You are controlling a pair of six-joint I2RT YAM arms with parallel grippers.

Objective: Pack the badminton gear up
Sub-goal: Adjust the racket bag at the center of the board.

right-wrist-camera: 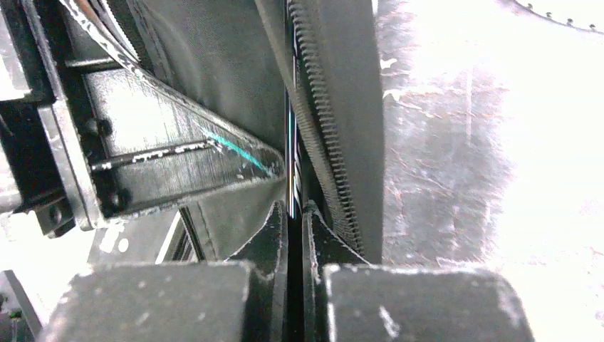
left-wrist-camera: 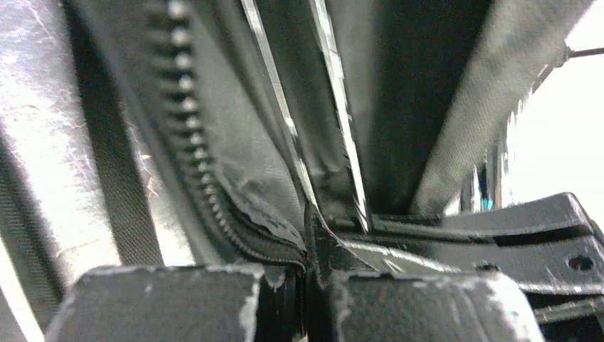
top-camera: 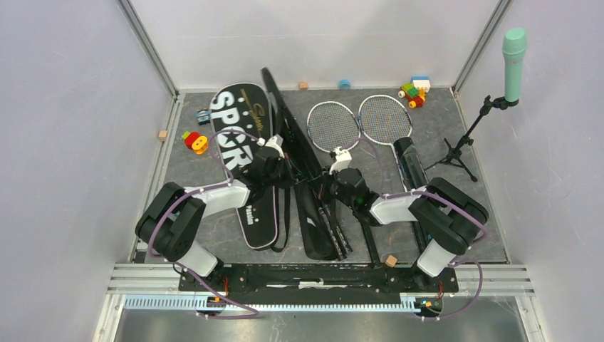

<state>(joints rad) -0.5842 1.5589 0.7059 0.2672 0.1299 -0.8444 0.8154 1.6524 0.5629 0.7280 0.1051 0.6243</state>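
Note:
The racket handles are leaning over the edge of the tipped-up bag, so I should lay the bag down flat and grab a handle point(top-camera: 337, 239) with my right gripper.
The second black racket bag point(top-camera: 303, 167) is tipped up and open in the middle of the mat, beside the "SPORT" bag point(top-camera: 237, 146). My left gripper point(top-camera: 279, 169) is shut on this bag's left zipper edge point(left-wrist-camera: 196, 149); its fingers point(left-wrist-camera: 311, 217) pinch the fabric. My right gripper point(top-camera: 329, 187) is shut on a thin, glossy black shaft inside the open bag point(right-wrist-camera: 322, 107), which sits between its fingers point(right-wrist-camera: 294, 211). Two rackets point(top-camera: 333, 125) point(top-camera: 385, 117) lie on the mat behind the right arm. The long black tube point(top-camera: 412, 164) lies to the right. No shuttlecocks show.
A mint-green microphone point(top-camera: 514, 53) on a black stand point(top-camera: 459, 149) is at the back right. Toy blocks lie at the back point(top-camera: 414, 91), left point(top-camera: 194, 140) and near front point(top-camera: 390, 261). Grey walls enclose the mat.

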